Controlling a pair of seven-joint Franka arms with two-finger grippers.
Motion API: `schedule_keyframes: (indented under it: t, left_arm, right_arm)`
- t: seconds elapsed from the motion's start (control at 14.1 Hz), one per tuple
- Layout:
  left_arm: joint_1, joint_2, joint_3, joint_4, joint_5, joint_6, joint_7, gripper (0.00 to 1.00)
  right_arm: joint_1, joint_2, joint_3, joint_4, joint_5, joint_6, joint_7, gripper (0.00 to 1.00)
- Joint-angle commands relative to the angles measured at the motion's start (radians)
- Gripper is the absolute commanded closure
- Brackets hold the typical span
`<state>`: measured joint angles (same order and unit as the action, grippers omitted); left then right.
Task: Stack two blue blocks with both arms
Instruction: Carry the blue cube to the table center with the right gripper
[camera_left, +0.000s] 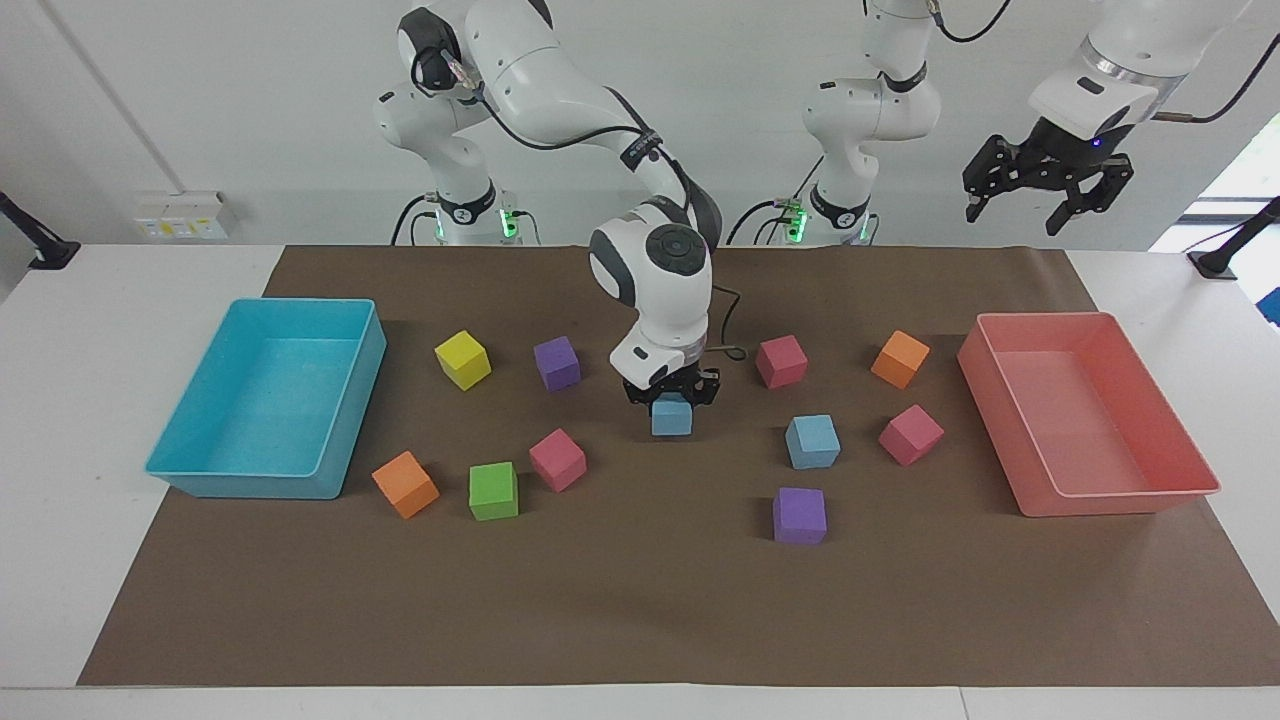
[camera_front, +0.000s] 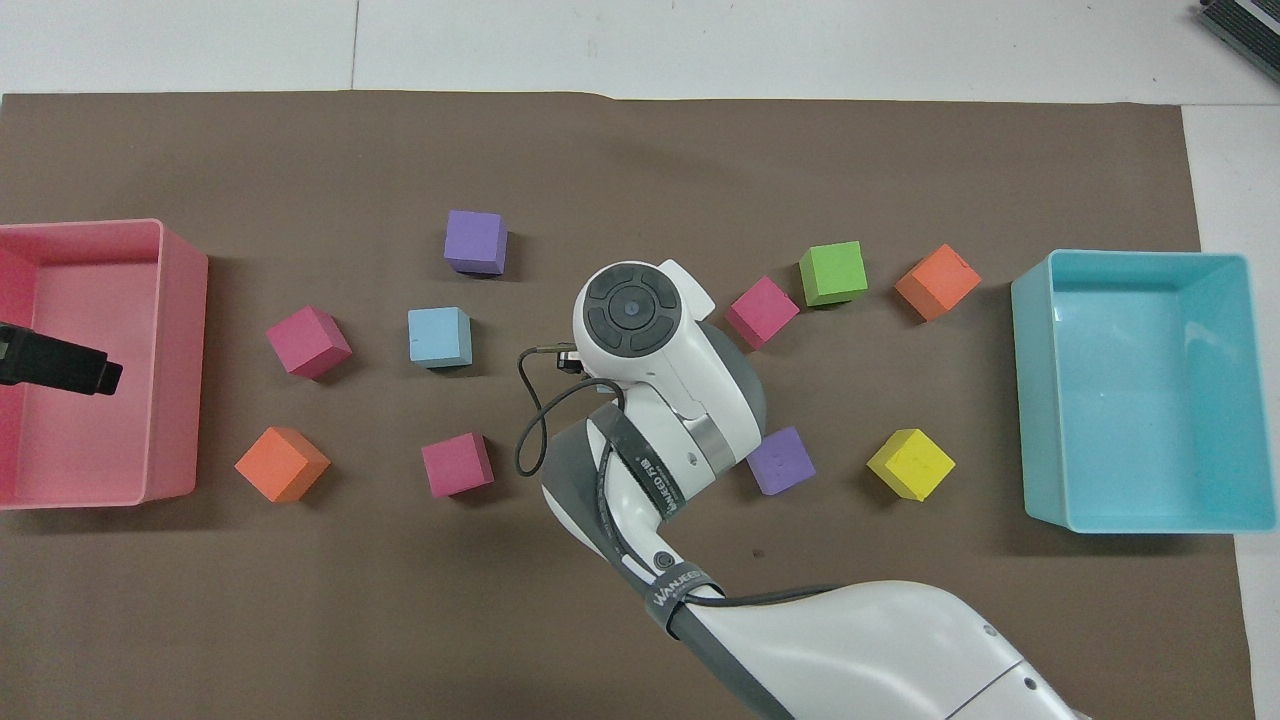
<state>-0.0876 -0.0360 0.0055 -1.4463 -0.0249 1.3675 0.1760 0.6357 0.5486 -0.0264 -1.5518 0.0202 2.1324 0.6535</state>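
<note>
My right gripper is holding its blue block. It will let go of it on the mat (camera_front: 621, 377) between the second blue block and the yellow cube.
My right gripper (camera_left: 671, 398) is shut on one blue block (camera_left: 671, 419) and holds it low over the middle of the brown mat. In the overhead view the right arm's wrist (camera_front: 632, 308) hides that block. The second blue block (camera_left: 812, 441) lies on the mat toward the left arm's end and also shows in the overhead view (camera_front: 440, 337). My left gripper (camera_left: 1048, 192) is open and empty. It waits high in the air by the pink tray (camera_left: 1195, 462), and its tip (camera_front: 62, 364) shows over that tray from above.
A teal tray (camera_left: 352, 400) stands at the right arm's end. Purple (camera_left: 799, 515), magenta (camera_left: 781, 361), orange (camera_left: 900, 359) and another magenta cube (camera_left: 911, 434) lie around the second blue block. Yellow, purple, magenta, green and orange cubes lie nearer the teal tray.
</note>
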Motion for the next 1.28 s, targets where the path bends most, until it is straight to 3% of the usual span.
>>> schedule_keyframes:
  t: [0.0,1.0,1.07,1.21]
  left_arm:
    - [-0.006,-0.008,0.007,-0.003,0.008,-0.013,-0.006,0.00]
    - [-0.006,-0.002,0.008,0.001,0.017,-0.002,-0.058,0.00]
    - [-0.006,0.001,0.008,0.006,0.020,-0.004,-0.056,0.00]
    - [0.000,0.007,0.008,0.012,0.017,-0.010,-0.053,0.00]
  right_arm:
    - [-0.008,0.016,0.011,-0.007,0.015,0.020,-0.023,1.00]
    - [-0.005,0.030,0.011,-0.047,0.029,0.058,-0.034,0.99]
    - [-0.005,0.030,0.011,-0.047,0.029,0.055,-0.034,0.75]
    - [-0.002,0.027,0.011,-0.047,0.029,0.052,-0.029,0.00]
